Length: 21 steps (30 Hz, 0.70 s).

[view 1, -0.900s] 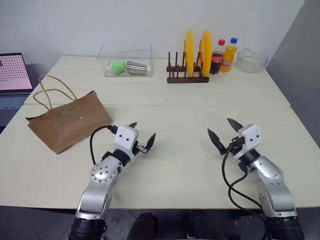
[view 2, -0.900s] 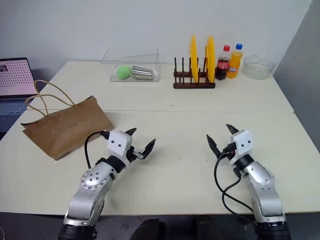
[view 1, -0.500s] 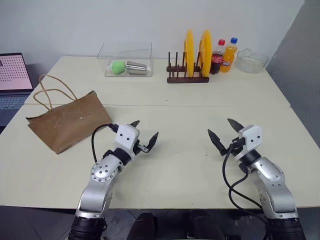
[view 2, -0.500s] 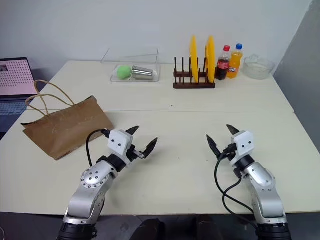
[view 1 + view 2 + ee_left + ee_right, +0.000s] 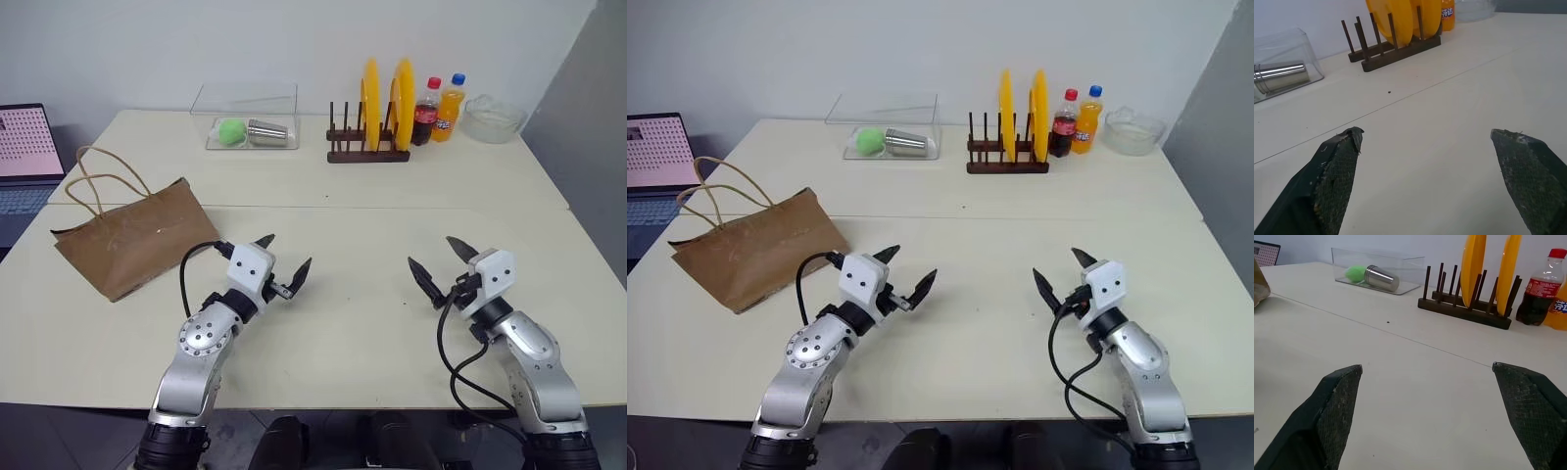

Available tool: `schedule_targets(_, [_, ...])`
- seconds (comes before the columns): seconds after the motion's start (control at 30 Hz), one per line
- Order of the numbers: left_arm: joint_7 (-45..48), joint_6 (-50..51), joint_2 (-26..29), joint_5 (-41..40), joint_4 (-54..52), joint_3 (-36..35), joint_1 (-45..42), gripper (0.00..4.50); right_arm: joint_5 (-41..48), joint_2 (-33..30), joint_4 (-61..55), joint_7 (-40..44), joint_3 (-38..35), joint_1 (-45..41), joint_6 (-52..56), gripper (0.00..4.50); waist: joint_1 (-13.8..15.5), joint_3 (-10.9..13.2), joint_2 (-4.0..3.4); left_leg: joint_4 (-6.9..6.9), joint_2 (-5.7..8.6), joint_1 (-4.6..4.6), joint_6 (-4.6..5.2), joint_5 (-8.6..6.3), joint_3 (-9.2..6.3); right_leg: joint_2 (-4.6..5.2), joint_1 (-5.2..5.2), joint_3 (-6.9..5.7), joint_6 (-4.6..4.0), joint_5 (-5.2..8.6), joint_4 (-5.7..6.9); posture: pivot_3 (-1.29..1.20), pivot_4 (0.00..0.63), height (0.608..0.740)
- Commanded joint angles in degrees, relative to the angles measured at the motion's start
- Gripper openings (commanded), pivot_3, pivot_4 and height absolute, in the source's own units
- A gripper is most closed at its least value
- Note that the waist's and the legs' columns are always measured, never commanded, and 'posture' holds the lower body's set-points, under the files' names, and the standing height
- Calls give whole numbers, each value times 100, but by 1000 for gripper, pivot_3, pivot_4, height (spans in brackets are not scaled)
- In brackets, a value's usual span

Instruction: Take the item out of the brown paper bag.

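The robot's left gripper should next go to the loop handles of the brown paper bag, above its top edge (image 5: 121, 207), and close there.
The brown paper bag (image 5: 132, 240) lies flat on the left of the table, its thin loop handles (image 5: 98, 181) pointing toward the back left. The item is hidden from view. My left gripper (image 5: 284, 262) hovers open just right of the bag, a little apart from it, with nothing between its fingers. Over the right half of the table my right gripper (image 5: 443, 262) is open and empty too. Both point inward over bare tabletop.
At the back stand a clear plastic box (image 5: 247, 122) with a green ball and a steel cup, a wooden rack (image 5: 368, 147) holding two yellow plates, a cola bottle (image 5: 425, 112), an orange soda bottle (image 5: 450, 108) and a glass bowl (image 5: 494, 118). A laptop (image 5: 24, 157) sits far left.
My left gripper has shifted slightly to the right, away from the bag. The right gripper has sunk a touch. Nothing on the table has moved.
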<state>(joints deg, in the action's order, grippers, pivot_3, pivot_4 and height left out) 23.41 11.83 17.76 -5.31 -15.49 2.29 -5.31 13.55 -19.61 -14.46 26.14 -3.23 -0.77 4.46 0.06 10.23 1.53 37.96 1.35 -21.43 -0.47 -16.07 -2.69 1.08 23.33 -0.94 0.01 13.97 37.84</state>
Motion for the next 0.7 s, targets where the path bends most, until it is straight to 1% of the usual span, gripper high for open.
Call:
schedule_targets(0.03, [42, -78, 50, -38, -219, -32, -69, 4450, 106, -4, -338, 21, -45, 15, 17, 4500, -1, 0, 0, 0, 0, 0, 0, 0, 0, 0, 0, 0, 0, 0, 0, 0, 150, 740])
schedule_targets(0.2, [27, -3, 76, -22, -289, -39, -33, 4450, 165, -8, -351, 35, -28, -36, 85, 4500, 0, 0, 0, 0, 0, 0, 0, 0, 0, 0, 0, 0, 0, 0, 0, 0, 150, 740])
schedule_targets(0.3, [-65, 173, 81, -122, -533, -220, 116, 4450, 385, -75, -428, 216, 8, -210, 297, 4500, -6, 0, 0, 0, 0, 0, 0, 0, 0, 0, 0, 0, 0, 0, 0, 0, 150, 740])
schedule_targets(0.4, [-206, 260, 26, -306, -907, -522, 356, 4450, 821, -259, -632, 687, 101, -436, 679, 4500, -19, 3, -3, 0, 0, 0, 0, 0, 0, 0, 0, 1, 0, 0, 0, 0, 150, 740])
schedule_targets(0.57, [-589, 707, -79, -504, -1506, -1074, 877, 4450, 1293, -836, -812, 1624, 417, -969, 1263, 4500, -13, 4, -4, 0, -1, 0, 0, 0, -2, 0, 1, -2, 0, 0, -3, 0, 150, 740])
schedule_targets(0.7, [-835, 1112, -31, -920, -1847, -1982, 1147, 4450, 1683, -1110, -716, 2183, 555, -1565, 1725, 4500, -9, 7, 0, 1, -1, -1, 0, 0, -7, 0, 0, -7, 0, 0, -5, 0, 150, 740])
